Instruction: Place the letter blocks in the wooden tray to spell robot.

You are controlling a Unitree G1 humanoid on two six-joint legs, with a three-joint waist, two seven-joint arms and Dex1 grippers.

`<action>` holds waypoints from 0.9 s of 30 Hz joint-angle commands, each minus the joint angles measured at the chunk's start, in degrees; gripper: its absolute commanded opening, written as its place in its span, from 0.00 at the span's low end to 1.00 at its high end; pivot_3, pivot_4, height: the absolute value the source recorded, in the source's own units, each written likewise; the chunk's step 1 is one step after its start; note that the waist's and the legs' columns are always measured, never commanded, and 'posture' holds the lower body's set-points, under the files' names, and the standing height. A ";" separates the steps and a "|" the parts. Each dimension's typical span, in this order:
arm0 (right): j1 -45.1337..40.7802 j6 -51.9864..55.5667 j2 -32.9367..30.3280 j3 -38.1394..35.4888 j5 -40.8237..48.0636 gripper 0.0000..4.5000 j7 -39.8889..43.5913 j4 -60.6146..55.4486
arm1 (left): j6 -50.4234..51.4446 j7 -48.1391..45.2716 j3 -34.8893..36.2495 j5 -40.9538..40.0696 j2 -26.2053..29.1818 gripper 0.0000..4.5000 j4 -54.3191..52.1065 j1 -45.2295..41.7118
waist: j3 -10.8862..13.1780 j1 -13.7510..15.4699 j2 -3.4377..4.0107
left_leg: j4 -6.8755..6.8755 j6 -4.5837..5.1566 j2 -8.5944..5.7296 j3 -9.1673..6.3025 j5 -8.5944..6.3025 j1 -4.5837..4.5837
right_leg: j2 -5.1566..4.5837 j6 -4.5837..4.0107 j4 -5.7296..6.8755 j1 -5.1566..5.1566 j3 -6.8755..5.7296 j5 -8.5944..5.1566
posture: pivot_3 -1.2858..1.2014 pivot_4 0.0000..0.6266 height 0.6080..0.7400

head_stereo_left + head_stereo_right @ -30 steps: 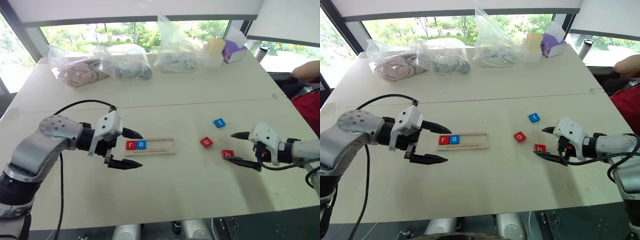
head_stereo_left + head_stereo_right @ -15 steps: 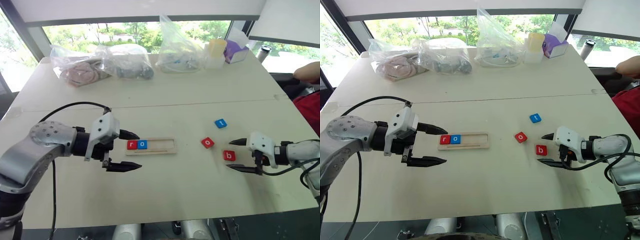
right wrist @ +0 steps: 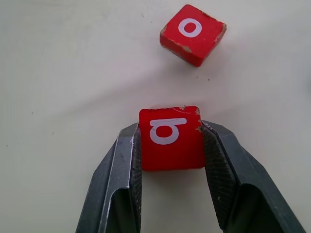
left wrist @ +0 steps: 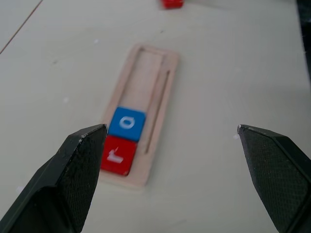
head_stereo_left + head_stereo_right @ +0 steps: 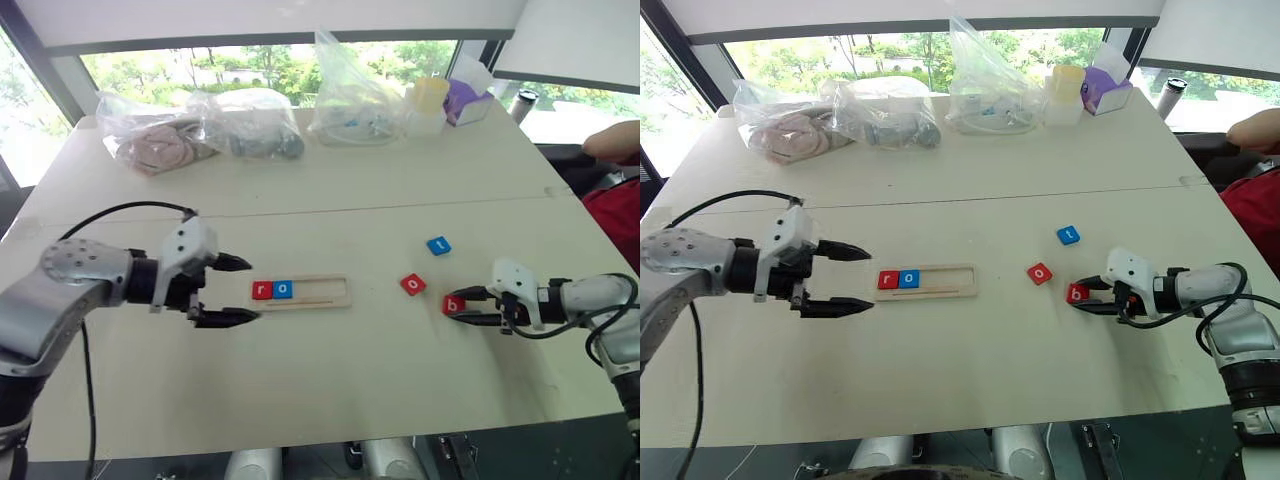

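Note:
Right gripper will release red b block in the wooden tray's bare slot (image 5: pixel 302 286) beside blue o block.
The wooden tray (image 5: pixel 325 292) lies mid-table with a red r block (image 5: pixel 262 291) and a blue o block (image 5: pixel 283 290) at its left end; the other slots are bare. My left gripper (image 5: pixel 254 289) stands open just left of the tray, its fingers (image 4: pixel 82 160) short of the tray's left end and holding nothing. At the right, my right gripper (image 3: pixel 170 131) is shut on the red b block (image 3: pixel 170 138), which rests on the table (image 5: pixel 453 305). A red o block (image 5: pixel 413 285) lies just left of it, and a blue t block (image 5: pixel 438 245) lies farther back.
Clear plastic bags (image 5: pixel 250 125) with soft items, a yellow cup (image 5: pixel 430 105) and a purple box (image 5: pixel 468 100) line the far edge of the table. A person's arm (image 5: pixel 612 142) and red clothing show at the right edge.
My right gripper has dropped to the table and shut on the red b block. My left gripper has drawn back to the left, away from the tray, and stayed open.

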 commanded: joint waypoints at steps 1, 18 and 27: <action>-4.77 8.38 1.81 1.10 4.46 0.26 -0.74 -10.60 | -2.28 -1.43 5.05 1.34 2.70 1.00 1.48 2.79 | 0.01 -0.06 0.02 | 0.00 0.00 0.00 0.01 0.00 0.00 | 0.00 -0.01 0.00 -0.01 0.00 0.01 | 0.52 0.24 1.00; -29.76 13.75 29.38 25.50 -8.81 0.26 -10.80 -0.06 | 1.17 2.46 7.41 -1.96 -0.04 1.00 -5.79 8.88 | 0.01 0.44 0.00 | 0.00 -0.02 0.03 0.09 0.01 -0.33 | -0.07 0.08 0.12 -0.44 0.03 0.16 | 0.52 0.24 1.00; -30.57 12.41 30.36 25.81 -9.65 0.26 -8.40 2.75 | 2.74 5.45 8.87 -3.43 -1.47 1.00 -7.99 10.94 | 0.00 0.14 -0.01 | 0.00 -0.02 0.01 0.14 0.01 -0.25 | -0.10 0.11 0.22 -0.44 0.03 0.19 | 0.52 0.24 1.00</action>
